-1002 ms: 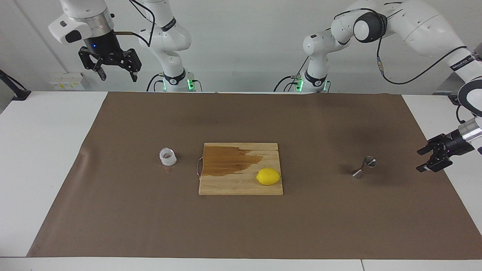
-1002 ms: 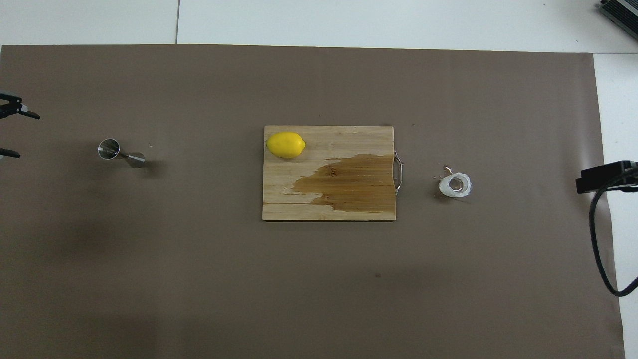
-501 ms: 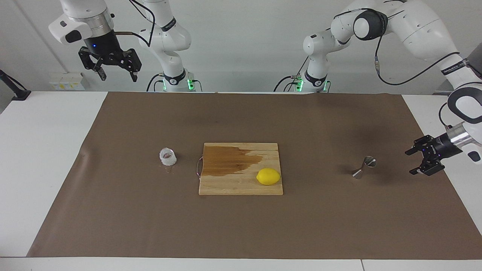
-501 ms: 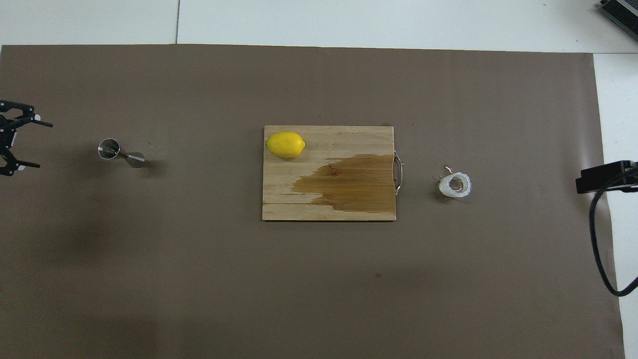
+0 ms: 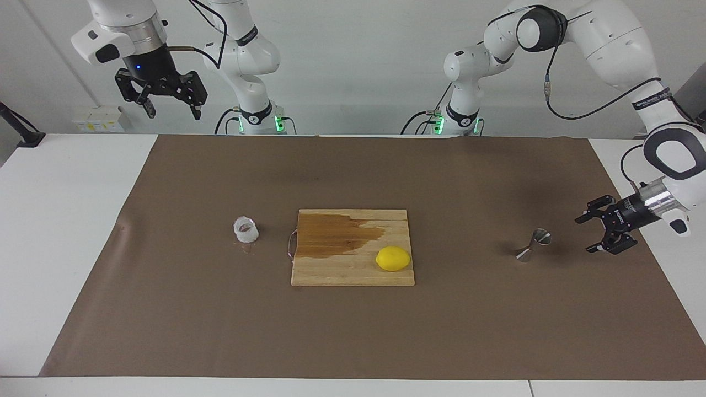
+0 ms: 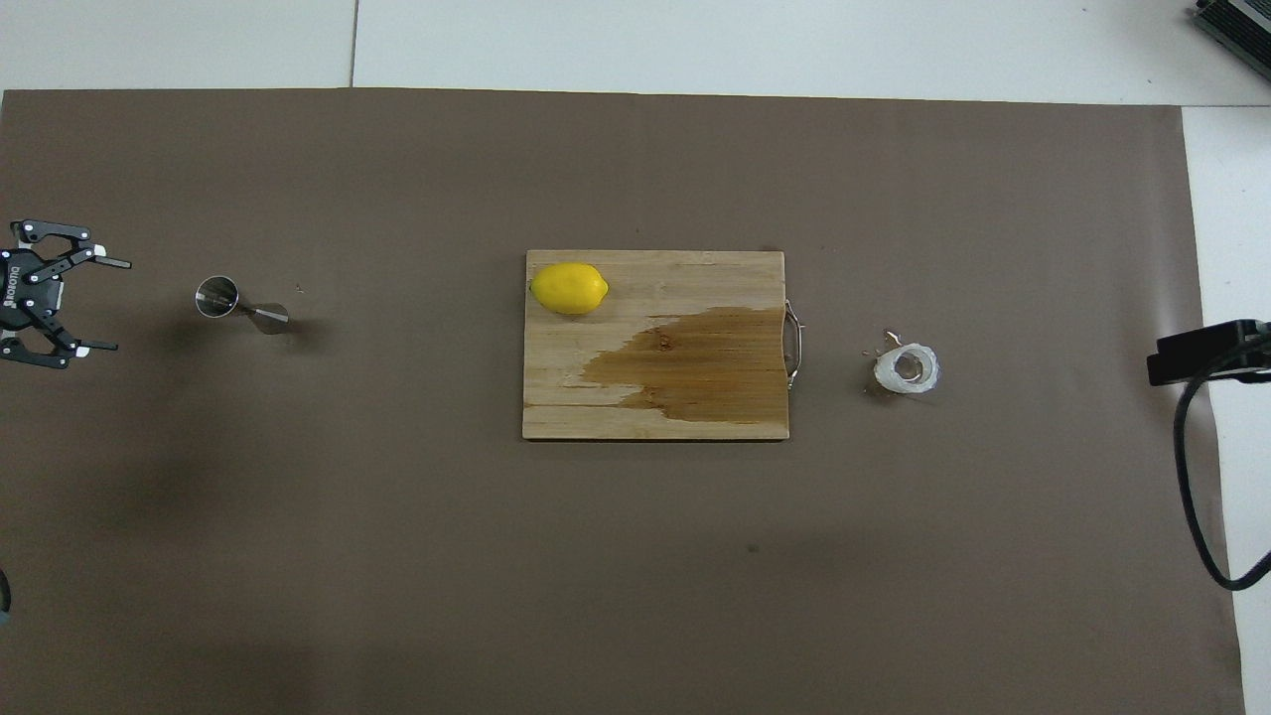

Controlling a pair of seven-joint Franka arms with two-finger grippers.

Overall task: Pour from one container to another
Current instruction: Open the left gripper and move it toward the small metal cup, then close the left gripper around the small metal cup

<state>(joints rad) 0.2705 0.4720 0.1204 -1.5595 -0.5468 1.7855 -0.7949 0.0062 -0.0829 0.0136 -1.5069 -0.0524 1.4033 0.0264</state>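
Note:
Next, I grip the narrow middle [image 6: 246,309] of the small steel jigger, between its upper and lower cups, with my left gripper.
The squat clear glass cup [image 5: 246,229] [image 6: 907,368] stands on the brown mat toward the right arm's end, with a few wet spots beside it. Toward the left arm's end stands the small steel jigger [image 5: 534,244] [image 6: 238,305]. My left gripper [image 5: 584,235] [image 6: 119,306] hangs low over the mat beside the jigger, turned sideways with its open jaws facing it and a gap between them. High above the table's corner by its own base, my right gripper [image 5: 174,114] waits open and holds nothing.
A wooden cutting board [image 5: 353,275] [image 6: 556,417] with a dark wet stain lies mid-mat, its metal handle toward the cup. A yellow lemon [image 5: 393,258] [image 6: 569,288] rests on the board's corner. The brown mat [image 5: 353,331] covers most of the white table.
My left gripper has moved in from the table's end toward the jigger, still open. The right arm, cup, jigger, board and lemon have not moved.

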